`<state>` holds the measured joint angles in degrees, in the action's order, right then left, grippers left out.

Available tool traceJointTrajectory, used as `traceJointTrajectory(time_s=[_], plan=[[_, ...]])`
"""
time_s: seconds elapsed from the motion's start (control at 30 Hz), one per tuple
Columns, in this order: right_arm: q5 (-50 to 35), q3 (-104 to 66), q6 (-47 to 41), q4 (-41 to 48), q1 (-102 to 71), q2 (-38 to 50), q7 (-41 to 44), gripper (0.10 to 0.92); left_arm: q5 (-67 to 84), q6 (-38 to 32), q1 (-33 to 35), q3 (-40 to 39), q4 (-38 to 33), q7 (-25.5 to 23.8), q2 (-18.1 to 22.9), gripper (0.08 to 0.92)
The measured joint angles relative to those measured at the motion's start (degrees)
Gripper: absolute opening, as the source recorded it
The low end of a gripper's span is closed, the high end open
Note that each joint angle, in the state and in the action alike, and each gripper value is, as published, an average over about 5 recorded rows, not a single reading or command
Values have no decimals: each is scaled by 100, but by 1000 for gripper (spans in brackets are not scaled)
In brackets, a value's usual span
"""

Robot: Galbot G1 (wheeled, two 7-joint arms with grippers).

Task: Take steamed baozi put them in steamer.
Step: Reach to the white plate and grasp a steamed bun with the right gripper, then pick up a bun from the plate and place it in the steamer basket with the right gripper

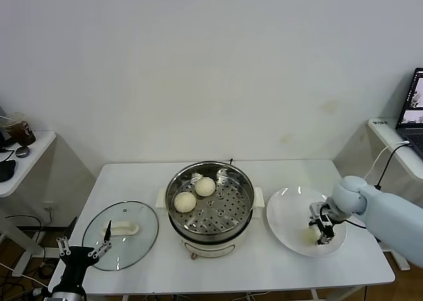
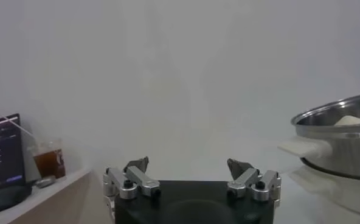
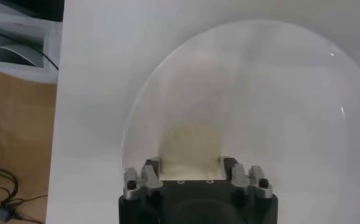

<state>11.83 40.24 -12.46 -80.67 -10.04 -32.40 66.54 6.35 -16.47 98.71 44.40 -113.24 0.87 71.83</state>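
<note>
My right gripper will release the baozi, which is still on the white plate, on the bare front part of the steamer's perforated tray [image 1: 210,221].
The steamer [image 1: 246,184], a shiny steel pot on a white base, stands mid-table with two cream-white baozi on its perforated tray, one [image 1: 185,202] nearer me and one [image 1: 205,186] behind it. A third baozi [image 1: 308,235] lies on the white plate [image 1: 287,208] to the right. My right gripper [image 1: 319,233] is down on the plate and shut on that baozi [image 3: 189,143], with a finger pressed on each side. No other baozi shows. My left gripper [image 1: 82,250] hangs open and empty off the table's front left corner. The steamer also shows in the left wrist view [image 2: 338,122].
A round glass lid [image 1: 120,235] with a white handle lies on the table left of the steamer. A side shelf with a cup [image 1: 20,129] stands far left. A laptop [image 1: 415,109] sits on a shelf at the far right.
</note>
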Motion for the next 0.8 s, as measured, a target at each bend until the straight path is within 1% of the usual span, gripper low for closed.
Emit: traceJointTrajectory(time_s=[0.23, 0.43, 0.6, 0.8], plan=[[-231, 77, 62, -116, 464, 143, 178, 509, 17, 1, -31, -11, -25, -3, -47, 823], [-615, 355, 186, -131, 1395, 99, 391, 515, 61, 4, -80, -23, -57, -8, -98, 823], [-1034, 797, 347, -198, 2425, -165, 518, 518, 89, 1, -110, -45, -54, -9, -110, 823], [-1561, 1402, 569, -333, 3539, -751, 555, 518, 118, -7, -117, -45, -57, -8, -116, 823]])
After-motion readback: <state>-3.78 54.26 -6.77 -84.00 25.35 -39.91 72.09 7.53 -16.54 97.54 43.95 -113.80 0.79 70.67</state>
